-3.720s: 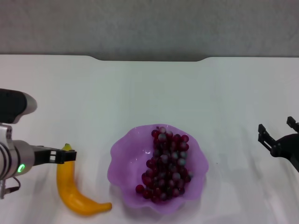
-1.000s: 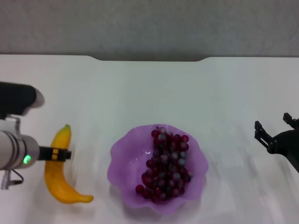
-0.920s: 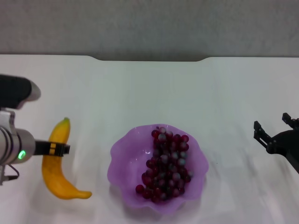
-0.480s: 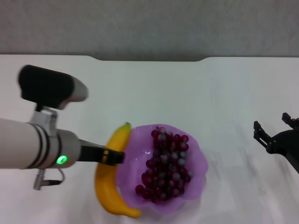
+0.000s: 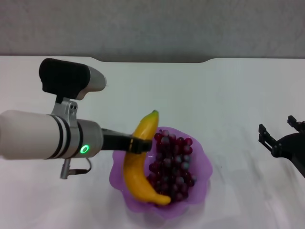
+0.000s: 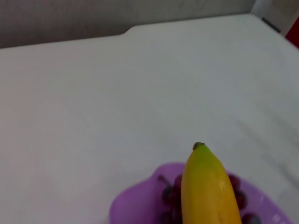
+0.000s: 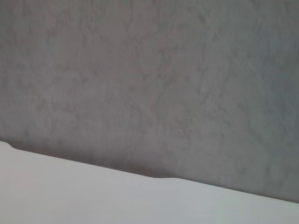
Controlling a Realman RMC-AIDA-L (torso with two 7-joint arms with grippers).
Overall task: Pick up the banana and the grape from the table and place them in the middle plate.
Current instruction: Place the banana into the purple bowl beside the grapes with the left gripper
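Observation:
The robot's left gripper will release the banana in the purple plate (image 5: 141, 167), alongside the bunch of grapes.
My left gripper (image 5: 137, 145) is shut on the yellow banana (image 5: 139, 160) and holds it above the left part of the purple scalloped plate (image 5: 200, 180). The banana's dark-tipped end points to the far side. The bunch of dark red-purple grapes (image 5: 172, 161) lies in the plate, right of the banana. In the left wrist view the banana (image 6: 208, 189) fills the near part, over the plate (image 6: 135, 205) and grapes (image 6: 169, 196). My right gripper (image 5: 281, 136) is open and empty at the right edge of the white table (image 5: 228, 95).
The table's far edge has a notch (image 5: 152, 60) against a grey wall (image 5: 152, 24). The right wrist view shows only the wall (image 7: 149, 70) and the table's far edge (image 7: 93, 186).
My left gripper has lifted the banana off the table at the left and carried it right, to above the plate. The right arm has hardly moved.

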